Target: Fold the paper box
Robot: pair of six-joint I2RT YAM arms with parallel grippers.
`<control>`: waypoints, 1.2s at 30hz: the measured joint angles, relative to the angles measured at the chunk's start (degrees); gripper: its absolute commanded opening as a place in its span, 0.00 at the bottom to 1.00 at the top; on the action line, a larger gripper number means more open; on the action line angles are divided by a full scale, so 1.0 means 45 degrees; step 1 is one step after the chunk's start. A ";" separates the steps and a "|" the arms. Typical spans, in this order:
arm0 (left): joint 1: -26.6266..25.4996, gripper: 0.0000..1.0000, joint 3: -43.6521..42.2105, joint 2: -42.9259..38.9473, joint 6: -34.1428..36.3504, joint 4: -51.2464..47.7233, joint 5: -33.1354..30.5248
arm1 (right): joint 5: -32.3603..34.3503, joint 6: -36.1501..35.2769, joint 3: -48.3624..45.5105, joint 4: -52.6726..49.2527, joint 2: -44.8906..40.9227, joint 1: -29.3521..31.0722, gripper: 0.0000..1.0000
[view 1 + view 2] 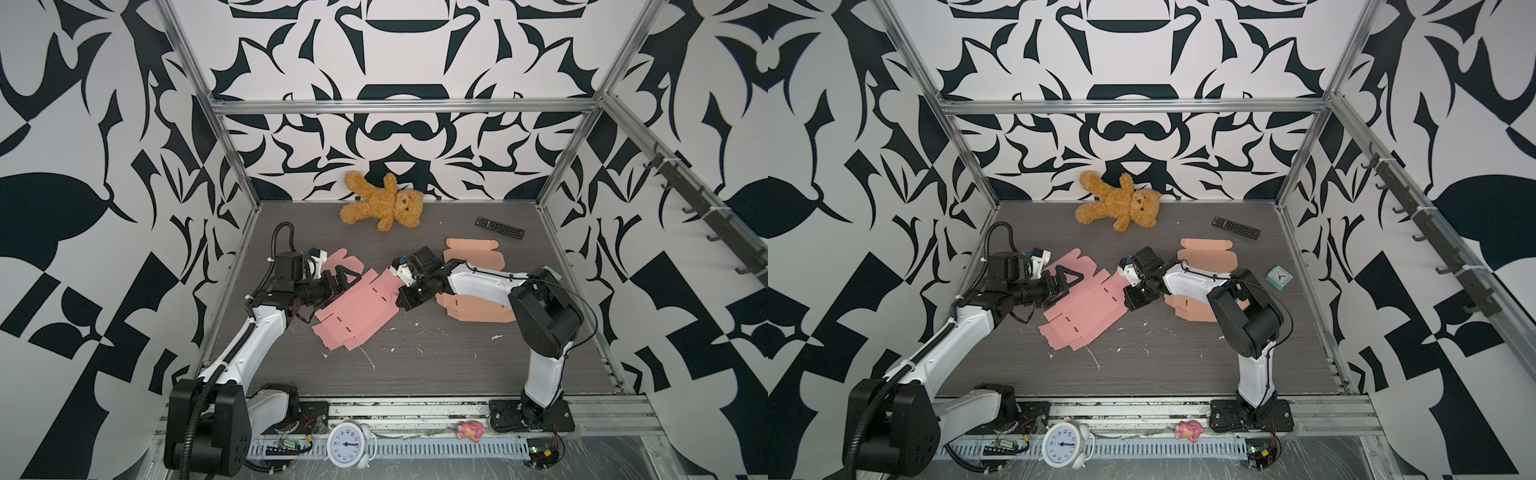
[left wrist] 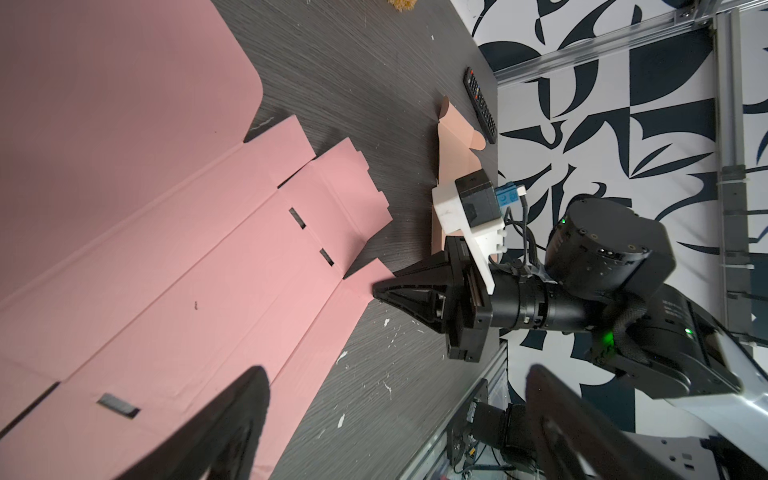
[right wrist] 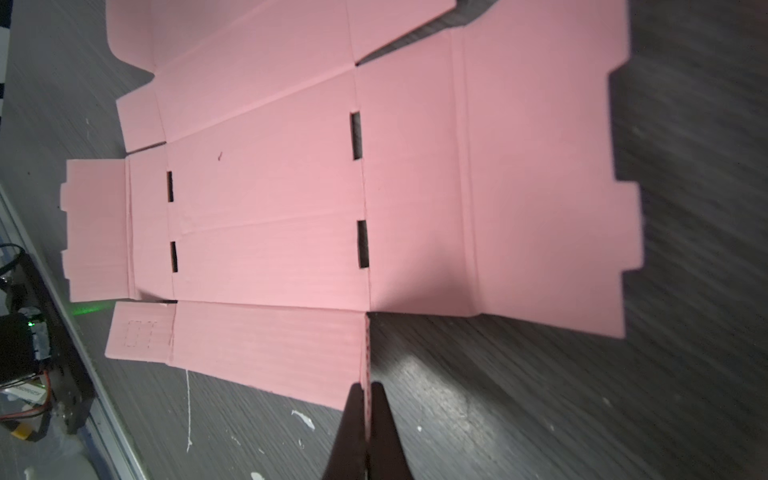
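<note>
The paper box lies at a slant, and my right gripper is on its small corner flap. I should take the box's long edge piece [image 3: 272, 347] and turn the box square.
The paper box [image 1: 353, 313] [image 1: 1081, 309] is a flat pink cardboard blank with slots, lying unfolded mid-table. My right gripper [image 1: 402, 304] [image 1: 1130, 302] [image 3: 365, 387] is shut on a small corner flap of the box [image 3: 270, 208], and that flap stands on edge between the fingers. The left wrist view shows the right gripper [image 2: 378, 289] at the box's [image 2: 166, 249] corner. My left gripper [image 1: 341, 279] [image 1: 1064, 279] [image 2: 397, 370] hangs open over the box's left side, with nothing between its fingers.
A peach cardboard blank [image 1: 473, 309] lies under the right arm, showing on both sides of it. A teddy bear [image 1: 384, 203] and a remote [image 1: 500, 227] rest near the back wall. A small teal clock [image 1: 1280, 277] stands at the right. A white alarm clock [image 1: 347, 444] and a pink toy [image 1: 471, 430] sit on the front rail.
</note>
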 measured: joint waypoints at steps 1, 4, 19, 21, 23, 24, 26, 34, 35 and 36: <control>0.0000 0.99 0.0073 0.0053 0.0039 -0.0053 -0.0053 | -0.0121 -0.0141 0.0117 -0.0175 0.0112 -0.0068 0.00; 0.0000 0.99 0.0306 0.0141 0.0092 -0.0146 -0.0131 | -0.0330 -0.0408 0.0369 -0.0398 0.0321 -0.0287 0.04; 0.0000 0.99 0.0146 0.0257 0.0005 0.0389 -0.0126 | 0.1200 0.2356 -0.1321 -0.0199 -0.2754 0.0092 0.46; 0.0000 0.99 0.0005 0.0262 -0.0058 0.0539 -0.0092 | 0.1608 0.3259 -0.1885 0.0083 -0.3419 0.0495 0.46; 0.0000 0.99 -0.0136 0.0262 -0.0087 0.0665 -0.0068 | 0.1880 0.4153 -0.2477 0.0384 -0.3886 0.0967 0.46; 0.0000 0.99 -0.0170 0.0272 -0.0097 0.0695 -0.0063 | 0.1987 0.4634 -0.2788 0.0554 -0.4065 0.1209 0.46; 0.0000 0.99 -0.0189 0.0282 -0.0126 0.0763 -0.0044 | 0.2166 0.5571 -0.3439 0.1020 -0.4347 0.1642 0.46; 0.0000 0.98 -0.0189 0.0505 -0.0277 0.1379 0.0427 | 0.3026 0.9102 -0.6081 0.3575 -0.5207 0.2370 0.43; 0.0005 0.98 -0.0189 0.0525 -0.0301 0.1452 0.0486 | 0.3099 0.9389 -0.6241 0.3832 -0.5207 0.2370 0.43; 0.0005 0.98 -0.0189 0.0525 -0.0330 0.1540 0.0534 | 0.3167 0.9695 -0.6402 0.4109 -0.5202 0.2370 0.43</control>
